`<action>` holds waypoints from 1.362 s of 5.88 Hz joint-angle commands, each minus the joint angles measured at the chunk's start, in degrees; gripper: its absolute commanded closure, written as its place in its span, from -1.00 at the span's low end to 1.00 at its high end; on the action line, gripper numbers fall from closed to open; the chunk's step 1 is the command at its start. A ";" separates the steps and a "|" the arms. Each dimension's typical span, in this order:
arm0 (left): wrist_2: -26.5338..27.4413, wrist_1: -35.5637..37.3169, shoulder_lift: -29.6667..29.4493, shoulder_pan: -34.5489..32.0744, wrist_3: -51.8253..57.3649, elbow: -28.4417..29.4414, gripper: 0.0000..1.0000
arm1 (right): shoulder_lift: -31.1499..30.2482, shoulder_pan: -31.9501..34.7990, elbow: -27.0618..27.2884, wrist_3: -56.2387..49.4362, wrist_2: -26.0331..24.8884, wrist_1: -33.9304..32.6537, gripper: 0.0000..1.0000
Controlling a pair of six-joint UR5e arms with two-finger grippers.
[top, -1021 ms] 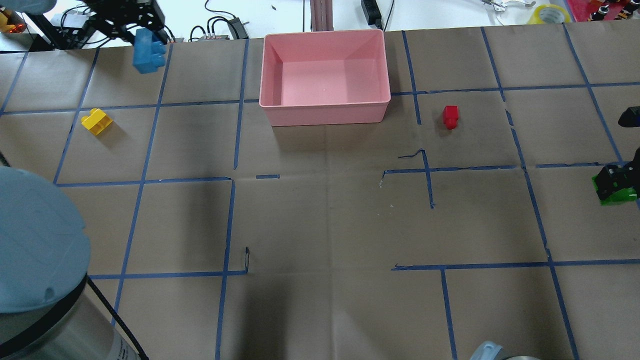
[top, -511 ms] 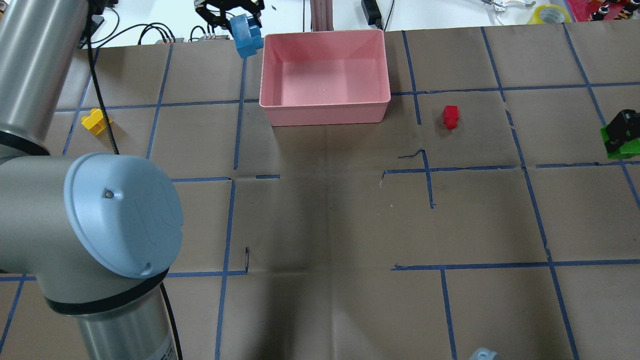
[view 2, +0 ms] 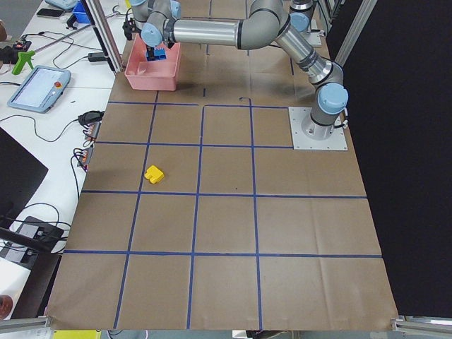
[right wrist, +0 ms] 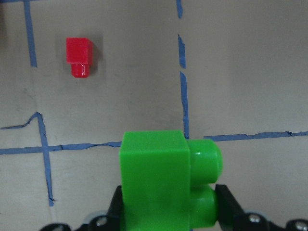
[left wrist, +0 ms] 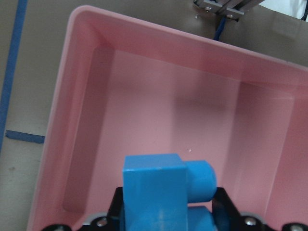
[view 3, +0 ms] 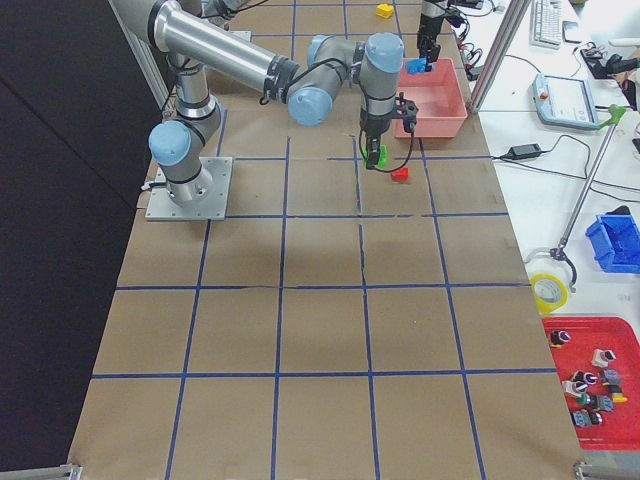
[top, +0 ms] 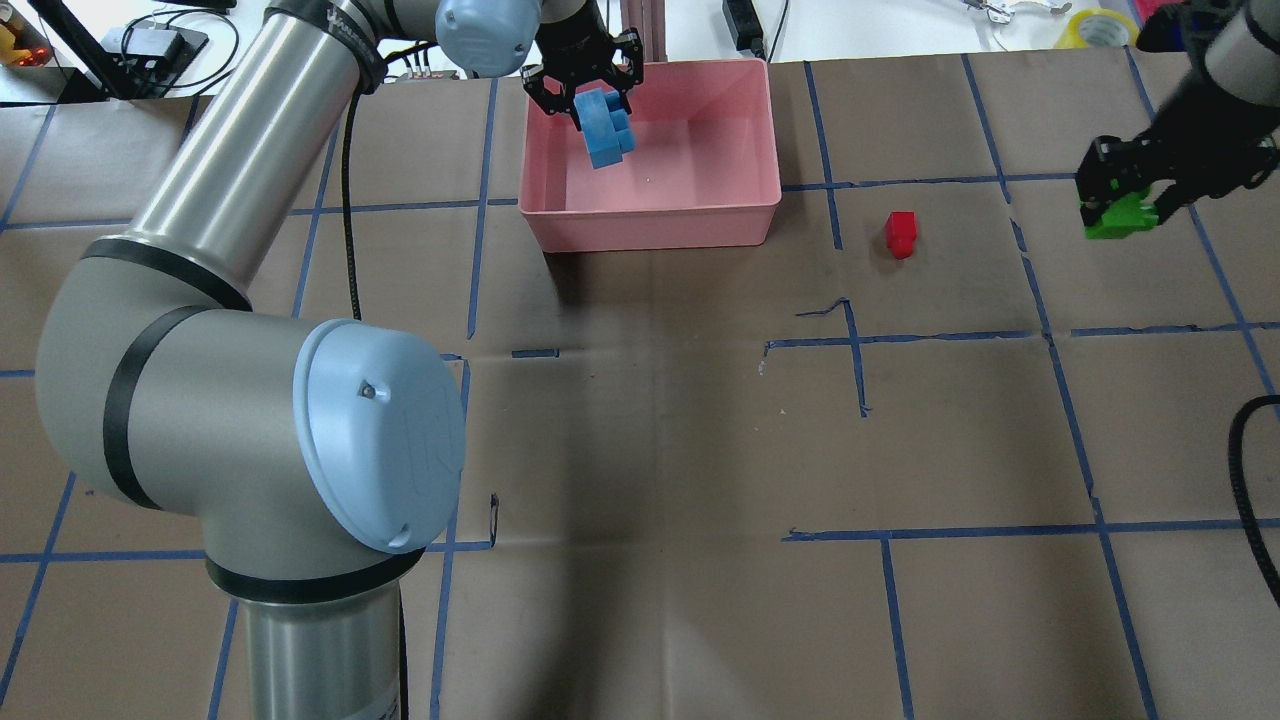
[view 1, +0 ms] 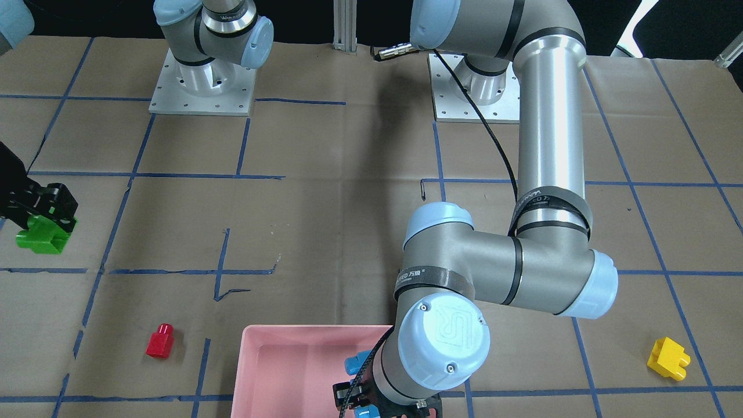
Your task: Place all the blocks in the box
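Note:
I should let go of the green block, now held above the table, with my right gripper near the middle of the pink box's bottom [view 1: 325, 386].
My left gripper [top: 585, 100] is shut on the light blue block [top: 605, 130] and holds it above the left part of the pink box [top: 650, 215]. The left wrist view shows the light blue block [left wrist: 159, 192] over the box floor [left wrist: 192, 125]. My right gripper [top: 1115, 200] is shut on the green block [top: 1120, 217] and holds it above the table, right of the red block [top: 901, 234]. The green block [right wrist: 163, 187] and the red block [right wrist: 79, 55] show in the right wrist view. The yellow block [view 1: 668, 358] lies on the table, far from the box [view 1: 278, 371].
The left arm's elbow [top: 300, 420] fills the lower left of the overhead view, and the arm hides the yellow block in the upper left. Blue tape lines cross the brown table cover. Cables and gear [top: 740, 20] lie beyond the table's far edge.
My left gripper has carried the light blue block rightward, from outside the box to above its inside. My right gripper has lifted the green block and moved it toward the box.

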 commanded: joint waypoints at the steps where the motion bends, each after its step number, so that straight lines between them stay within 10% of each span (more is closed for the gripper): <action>1: 1.67 4.16 -0.51 0.13 0.41 -1.91 0.39 | 2.20 5.68 -2.75 7.70 2.75 0.08 0.80; 2: 2.64 4.88 -0.34 0.13 0.41 -1.92 -0.69 | 2.28 6.57 -3.02 10.08 5.65 -0.18 0.80; 3: 2.57 4.88 0.71 1.00 0.41 -1.31 -0.98 | 2.29 7.19 -3.11 10.28 5.76 -0.79 0.80; 8: -0.16 -10.23 12.85 17.58 21.25 -2.27 -1.00 | 15.96 19.13 -19.85 24.65 12.49 -2.02 0.80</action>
